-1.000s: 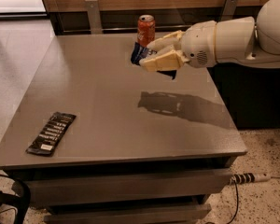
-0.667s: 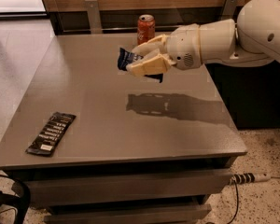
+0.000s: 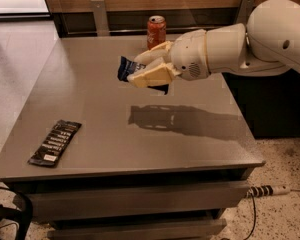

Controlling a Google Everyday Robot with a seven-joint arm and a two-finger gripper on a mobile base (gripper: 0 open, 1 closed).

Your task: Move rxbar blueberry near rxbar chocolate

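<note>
Next, my gripper puts the rxbar blueberry, now held above the grey table's middle, down on the grey table (image 3: 96, 133) beside the long edge of the rxbar chocolate that faces the arm.
My gripper (image 3: 142, 70) is shut on the rxbar blueberry (image 3: 125, 68), a small dark blue wrapper with white lettering, and holds it in the air above the middle of the grey table (image 3: 100, 109). The wrapper sticks out to the left of the cream fingers (image 3: 152, 76). The rxbar chocolate (image 3: 55, 142), a long black wrapper with rows of white text, lies flat near the table's front left corner, well left of and below the gripper.
A red soda can (image 3: 156, 32) stands upright at the table's back edge, just behind the gripper. The arm (image 3: 250, 44) reaches in from the right. A wooden wall with metal brackets runs behind the table. A power strip (image 3: 268, 190) lies on the floor at right.
The gripper has carried the blue wrapper to the left over the table, toward the black bar. The can and the black bar have not moved.
</note>
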